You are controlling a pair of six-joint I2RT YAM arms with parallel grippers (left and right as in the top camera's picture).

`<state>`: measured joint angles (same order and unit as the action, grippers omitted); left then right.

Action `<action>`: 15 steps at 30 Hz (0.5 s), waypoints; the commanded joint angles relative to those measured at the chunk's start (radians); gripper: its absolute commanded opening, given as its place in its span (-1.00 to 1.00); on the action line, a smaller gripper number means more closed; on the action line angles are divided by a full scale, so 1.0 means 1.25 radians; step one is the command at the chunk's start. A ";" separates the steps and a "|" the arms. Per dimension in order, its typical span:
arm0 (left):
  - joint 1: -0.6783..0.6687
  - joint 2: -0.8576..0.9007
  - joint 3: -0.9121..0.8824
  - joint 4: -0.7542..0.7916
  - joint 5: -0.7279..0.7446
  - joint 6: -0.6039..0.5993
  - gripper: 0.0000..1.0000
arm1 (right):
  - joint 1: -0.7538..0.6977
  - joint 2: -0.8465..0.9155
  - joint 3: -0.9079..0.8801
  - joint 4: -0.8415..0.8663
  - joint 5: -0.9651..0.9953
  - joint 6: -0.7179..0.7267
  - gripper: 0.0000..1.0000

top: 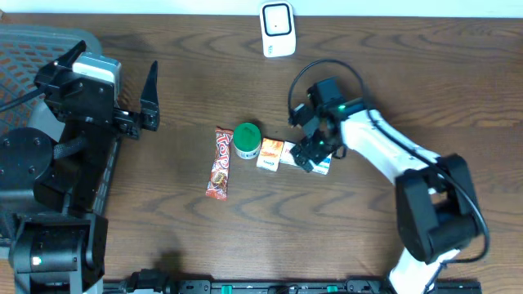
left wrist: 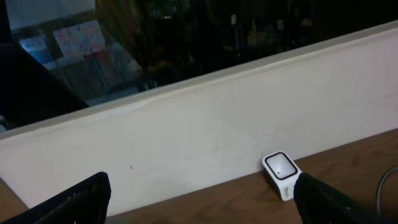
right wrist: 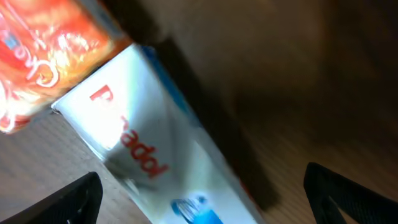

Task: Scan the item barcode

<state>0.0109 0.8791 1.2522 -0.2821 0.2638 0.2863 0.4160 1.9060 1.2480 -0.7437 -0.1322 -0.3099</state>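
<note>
Next, my right gripper takes the white and blue box squarely by its long sides [right wrist: 200,138] before carrying it to the scanner, because it lies slanted between the fingertips.
The white scanner [top: 278,29] stands at the table's far edge, and it also shows in the left wrist view as the scanner [left wrist: 281,175] against the pale wall. A white and blue box with red lettering [top: 320,164] lies mid-table, seen close up as the box [right wrist: 149,155]. My right gripper [top: 313,152] hangs open just over it. The box lies between the gripper's dark fingertips [right wrist: 69,202] without touching them. My left gripper [top: 145,113] is open and empty at the left, far from the items.
A red candy bar [top: 219,164], a green-lidded tub [top: 247,140] and an orange and white pack [top: 270,153] lie in a row left of the box. The orange pack [right wrist: 43,56] touches the box's end. A black rail [top: 286,286] runs along the front edge.
</note>
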 commanded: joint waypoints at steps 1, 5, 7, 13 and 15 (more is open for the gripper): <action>-0.003 0.002 -0.001 0.006 0.004 0.004 0.89 | 0.035 0.006 0.012 0.000 0.023 -0.029 0.99; -0.003 0.013 -0.001 0.006 0.004 0.004 0.88 | 0.053 0.008 0.012 0.003 0.024 -0.035 0.99; -0.003 0.019 -0.001 0.006 0.004 0.004 0.88 | 0.055 0.015 0.012 0.006 0.024 -0.037 0.98; -0.003 0.026 -0.001 0.006 0.004 0.004 0.89 | 0.055 0.050 0.012 0.006 0.024 -0.037 0.98; -0.003 0.026 -0.001 0.006 0.004 0.004 0.89 | 0.055 0.068 0.012 0.006 0.023 -0.034 0.98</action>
<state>0.0109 0.9146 1.2522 -0.2817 0.2642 0.2863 0.4793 1.9446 1.2484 -0.7361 -0.1078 -0.3416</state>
